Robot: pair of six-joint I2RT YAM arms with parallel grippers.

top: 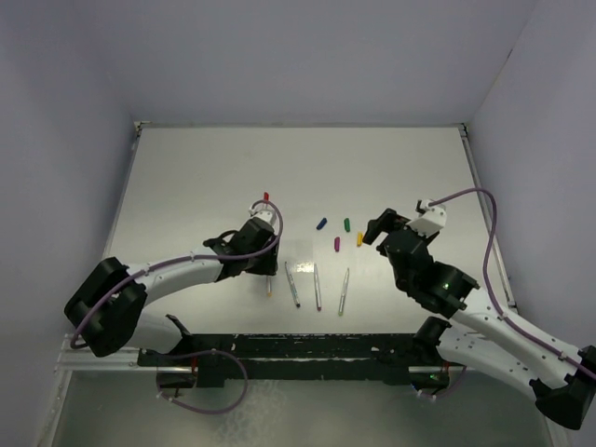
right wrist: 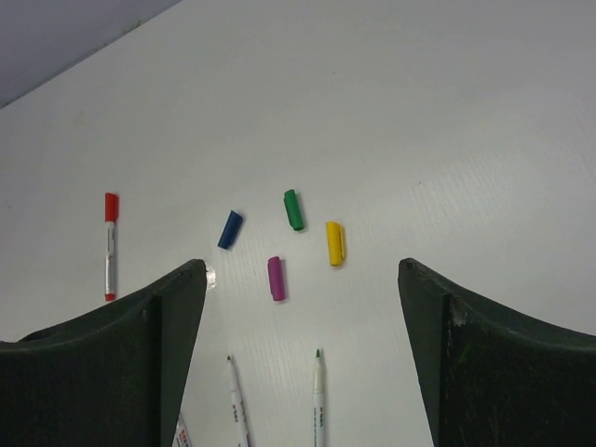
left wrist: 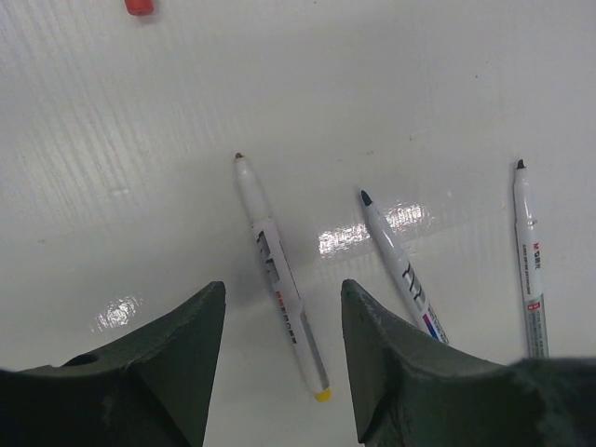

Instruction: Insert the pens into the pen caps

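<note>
My right gripper will grip the outward end of the yellow cap (top: 359, 239) (right wrist: 335, 244) next, because my left gripper is at the yellow-ended pen.
Four uncapped pens lie in a row near the front: a yellow-ended pen (top: 270, 285) (left wrist: 279, 279), a dark-tipped one (top: 292, 284) (left wrist: 400, 265), a third (top: 317, 286) (left wrist: 528, 251) and a green-tipped one (top: 344, 291) (right wrist: 318, 400). A fifth pen (right wrist: 110, 247) wears the red cap (top: 265, 196) (left wrist: 140, 6). Loose caps lie behind the pens: blue (top: 322, 223) (right wrist: 230, 229), green (top: 347, 224) (right wrist: 293, 209), purple (top: 337, 244) (right wrist: 276, 278), yellow (top: 359, 239) (right wrist: 335, 243). My left gripper (top: 264, 261) (left wrist: 282, 307) is open, straddling the yellow-ended pen from above. My right gripper (top: 384, 233) (right wrist: 300, 270) is open and empty, right of the caps.
The white table (top: 205, 177) is closed in by grey walls on three sides. A black rail (top: 298, 349) with the arm bases runs along the near edge. Purple cables loop off both arms.
</note>
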